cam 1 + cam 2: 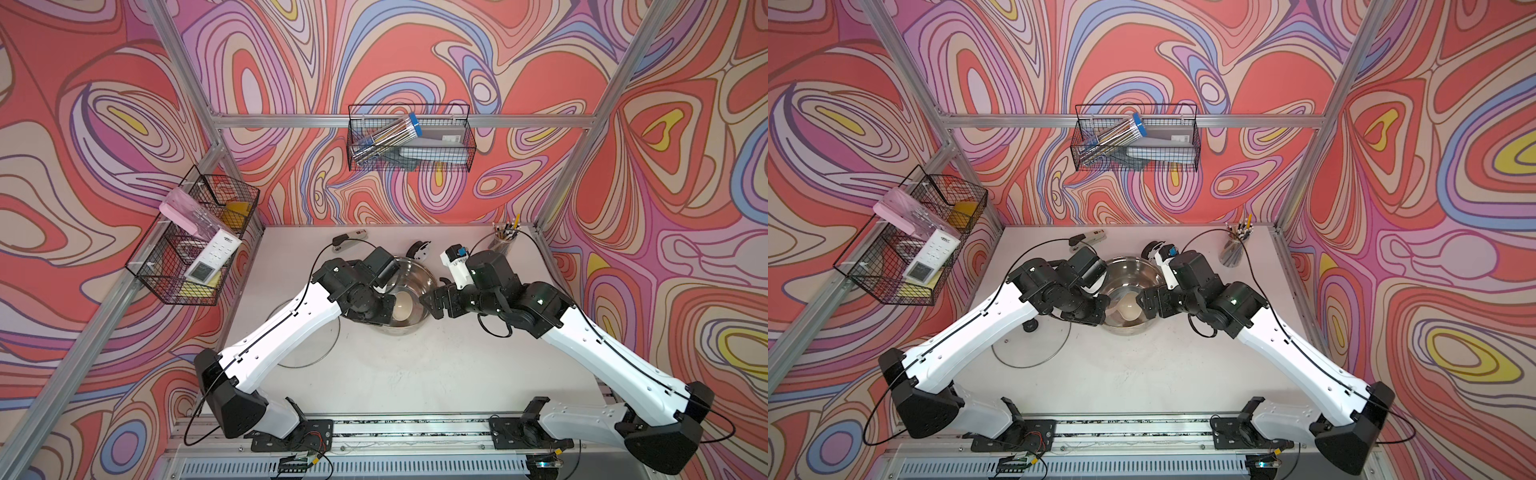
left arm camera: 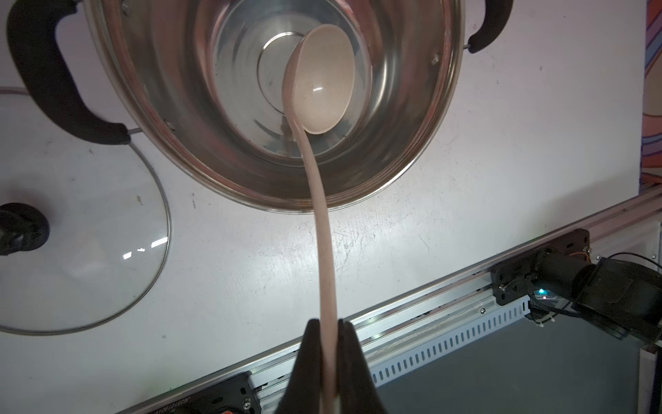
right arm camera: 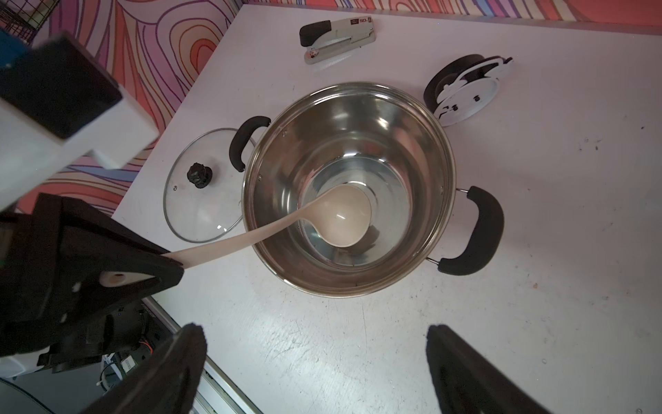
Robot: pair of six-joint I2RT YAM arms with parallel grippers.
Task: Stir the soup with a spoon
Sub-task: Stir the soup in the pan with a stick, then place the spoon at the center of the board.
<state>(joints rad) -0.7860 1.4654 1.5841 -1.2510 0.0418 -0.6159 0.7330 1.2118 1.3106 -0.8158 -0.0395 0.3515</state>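
Note:
My left gripper needs to put the spoon, its bowl still inside the pot, on the bare table (image 1: 480, 349) (image 2: 441, 167) beside the pot, just in front of my right gripper. It will let go of the spoon there.
The spoon (image 2: 322, 82), a cream ladle, has its bowl down inside the steel pot (image 2: 412, 172), and its long handle rises over the rim. My left gripper (image 2: 327, 322) is shut on the handle's upper end. The right wrist view shows the same grip (image 3: 172, 265), with the spoon's bowl (image 3: 347, 218) near the pot's (image 3: 440, 150) bottom. Whether there is soup in the pot I cannot tell; the shiny bottom shows through. My right gripper (image 3: 317, 329) hangs open over the table beside the pot, holding nothing. In a top view the spoon (image 1: 402, 309) lies between both wrists.
A glass lid (image 3: 200, 190) lies flat beside the pot's black handle. A stapler (image 3: 336, 41) and a black-and-white reel (image 3: 465, 89) sit behind the pot. A cup of pencils (image 1: 505, 241) stands at the back right. Wire baskets (image 1: 409, 139) (image 1: 195, 241) hang on the walls.

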